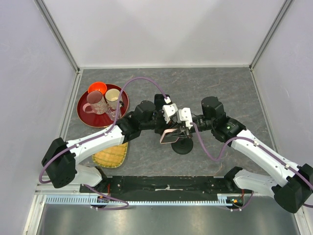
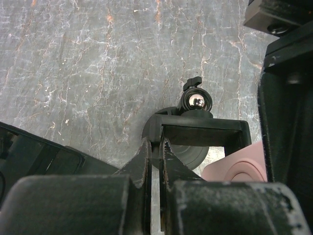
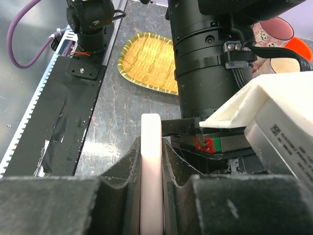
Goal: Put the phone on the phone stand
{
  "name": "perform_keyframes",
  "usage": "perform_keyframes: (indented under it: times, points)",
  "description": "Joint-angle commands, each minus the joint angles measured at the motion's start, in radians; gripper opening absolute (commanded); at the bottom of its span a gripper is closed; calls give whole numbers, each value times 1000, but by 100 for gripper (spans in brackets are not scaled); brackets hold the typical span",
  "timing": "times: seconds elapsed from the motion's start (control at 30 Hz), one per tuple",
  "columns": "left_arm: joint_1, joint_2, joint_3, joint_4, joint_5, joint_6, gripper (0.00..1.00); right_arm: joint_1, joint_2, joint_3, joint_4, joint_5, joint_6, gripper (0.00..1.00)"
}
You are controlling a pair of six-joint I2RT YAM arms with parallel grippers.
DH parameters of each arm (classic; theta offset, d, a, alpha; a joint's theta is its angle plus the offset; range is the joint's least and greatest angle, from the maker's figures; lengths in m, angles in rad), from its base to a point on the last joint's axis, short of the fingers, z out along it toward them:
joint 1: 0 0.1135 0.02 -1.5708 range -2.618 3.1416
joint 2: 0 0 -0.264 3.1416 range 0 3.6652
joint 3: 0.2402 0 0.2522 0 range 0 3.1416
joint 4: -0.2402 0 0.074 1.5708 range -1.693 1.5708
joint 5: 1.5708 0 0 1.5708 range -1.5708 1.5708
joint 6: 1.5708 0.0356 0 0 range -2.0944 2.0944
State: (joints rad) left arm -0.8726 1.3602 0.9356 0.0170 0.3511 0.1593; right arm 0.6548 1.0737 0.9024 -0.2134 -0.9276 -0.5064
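Observation:
I should use my right gripper to set the pink-cased phone, now tilted just above the stand, down gently on the cradle (image 1: pixel 190 125) that sits above the phone stand's round black base.
The pink-cased phone (image 1: pixel 169 136) hangs tilted just above the black phone stand (image 1: pixel 184 147) at the table's middle. My right gripper (image 3: pixel 151 143) is shut on the phone's edge (image 3: pixel 151 147), which stands upright between the fingers. My left gripper (image 2: pixel 156 145) is shut on the left corner of the stand's black cradle bracket (image 2: pixel 203 129), below its shiny ball joint (image 2: pixel 197 102). A corner of the phone (image 2: pixel 239 166) shows right of the bracket, close to it. In the top view both grippers, left (image 1: pixel 171 126) and right (image 1: pixel 180 130), meet over the stand.
A red tray (image 1: pixel 85 115) with two mugs and an orange cup stands at the back left. A woven yellow dish (image 1: pixel 110 155) lies at the front left, also in the right wrist view (image 3: pixel 149 59). The left arm's wrist (image 3: pixel 210 58) is right behind the phone.

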Motion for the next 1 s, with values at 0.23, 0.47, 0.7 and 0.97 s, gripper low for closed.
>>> perform_keyframes:
  times: [0.23,0.47,0.7,0.97]
  points:
    - [-17,-44,-4,9,123,31,2,-20,38,70,55,130,-150,0]
    - [-16,-56,-21,21,126,40,2,-75,8,15,118,101,-95,0]
    - [-16,-49,-34,32,141,57,2,-126,-8,-19,190,35,-11,0]
    - [-19,-65,-43,87,-97,-27,2,-139,-57,-19,87,199,225,0]
